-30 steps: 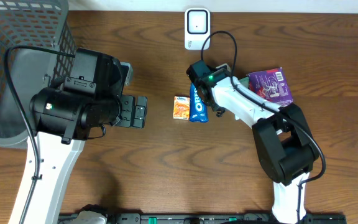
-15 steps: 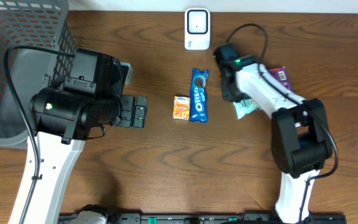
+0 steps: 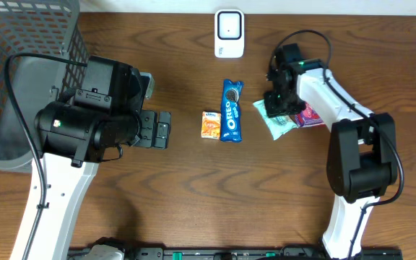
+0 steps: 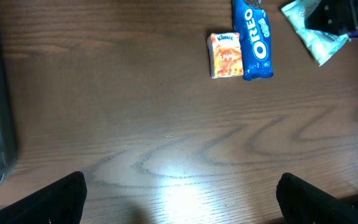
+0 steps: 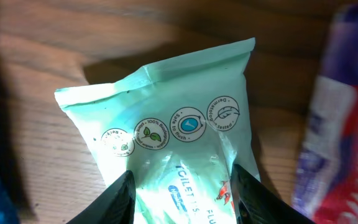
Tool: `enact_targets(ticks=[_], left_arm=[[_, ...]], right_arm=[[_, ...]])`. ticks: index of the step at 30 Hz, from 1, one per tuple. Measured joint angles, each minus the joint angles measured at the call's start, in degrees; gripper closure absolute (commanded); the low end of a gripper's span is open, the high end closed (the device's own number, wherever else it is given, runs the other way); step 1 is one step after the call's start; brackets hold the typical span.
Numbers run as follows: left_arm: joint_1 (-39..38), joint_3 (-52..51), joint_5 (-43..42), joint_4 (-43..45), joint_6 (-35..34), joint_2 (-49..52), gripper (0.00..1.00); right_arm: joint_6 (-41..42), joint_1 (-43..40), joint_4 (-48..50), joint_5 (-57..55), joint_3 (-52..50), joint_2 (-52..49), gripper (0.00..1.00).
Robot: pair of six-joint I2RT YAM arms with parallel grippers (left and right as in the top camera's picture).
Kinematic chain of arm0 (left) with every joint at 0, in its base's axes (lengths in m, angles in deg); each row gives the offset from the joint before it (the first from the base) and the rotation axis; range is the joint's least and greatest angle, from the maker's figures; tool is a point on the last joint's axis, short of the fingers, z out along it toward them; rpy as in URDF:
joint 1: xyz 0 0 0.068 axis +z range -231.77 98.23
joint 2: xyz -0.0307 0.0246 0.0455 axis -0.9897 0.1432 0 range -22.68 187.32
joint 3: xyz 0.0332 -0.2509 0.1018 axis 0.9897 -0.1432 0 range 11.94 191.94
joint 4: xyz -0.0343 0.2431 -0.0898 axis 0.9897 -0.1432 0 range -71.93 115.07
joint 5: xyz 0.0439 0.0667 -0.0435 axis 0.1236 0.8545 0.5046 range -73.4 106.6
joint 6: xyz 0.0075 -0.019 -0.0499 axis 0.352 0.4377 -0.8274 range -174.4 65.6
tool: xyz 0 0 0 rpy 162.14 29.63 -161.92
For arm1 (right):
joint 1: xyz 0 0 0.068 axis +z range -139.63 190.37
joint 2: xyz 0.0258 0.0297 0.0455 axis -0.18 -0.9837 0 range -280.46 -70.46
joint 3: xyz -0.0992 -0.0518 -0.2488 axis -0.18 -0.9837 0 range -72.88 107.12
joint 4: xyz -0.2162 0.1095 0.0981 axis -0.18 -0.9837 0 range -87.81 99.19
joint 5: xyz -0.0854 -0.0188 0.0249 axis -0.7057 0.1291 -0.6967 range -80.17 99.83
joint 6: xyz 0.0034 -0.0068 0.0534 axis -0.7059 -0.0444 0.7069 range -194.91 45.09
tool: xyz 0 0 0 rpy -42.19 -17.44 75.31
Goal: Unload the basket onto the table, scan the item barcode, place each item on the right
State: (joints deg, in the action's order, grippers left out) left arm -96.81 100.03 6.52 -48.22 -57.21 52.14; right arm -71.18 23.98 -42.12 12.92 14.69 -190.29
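I need to open my right gripper, take the mint-green wipes pack by its side [image 5: 246, 127] and straighten it, because it slants away from the blue Oreo pack.
A white barcode scanner [image 3: 229, 32] stands at the table's far edge. Below it a blue Oreo pack [image 3: 231, 110] lies beside a small orange tissue pack [image 3: 210, 124]; the Oreo pack [image 4: 254, 40] and the orange pack [image 4: 225, 55] also show in the left wrist view. My right gripper [image 3: 279, 97] is on a mint-green wipes pack [image 3: 276, 120], its two fingers pinching the pack [image 5: 173, 130] between them. My left gripper [image 3: 157, 129] is wide open and empty over bare wood, left of the items, its fingertips [image 4: 58, 198] far apart.
A purple snack pack [image 3: 310, 115] lies partly under the right arm, just right of the wipes. A grey mesh basket [image 3: 20, 43] fills the far left corner. A black cable loops over the right arm.
My right gripper has moved away from the Oreo pack beside the orange pack and swung right to the green wipes pack. The left arm has not moved.
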Motion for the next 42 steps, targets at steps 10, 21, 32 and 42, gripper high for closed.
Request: enact_targets(ticks=[10,21,32,42], left_arm=[[0.0,0.0,0.0,0.0,0.0,0.0,0.02],[0.0,0.0,0.0,0.0,0.0,0.0,0.02],[0.0,0.0,0.0,0.0,0.0,0.0,0.02],[0.0,0.0,0.0,0.0,0.0,0.0,0.02]], right_arm=[[2.8,3.7,-5.2,-7.5,2.1,0.0,0.61],[3.5,9.9,-8.0,-11.1,4.9,0.0,0.52],[7.5,13.1,1.0,-21.9,-4.7,0.7,0.49],[9.2,13.1,6.8,-26.3,-8.6,2.8,0.99]])
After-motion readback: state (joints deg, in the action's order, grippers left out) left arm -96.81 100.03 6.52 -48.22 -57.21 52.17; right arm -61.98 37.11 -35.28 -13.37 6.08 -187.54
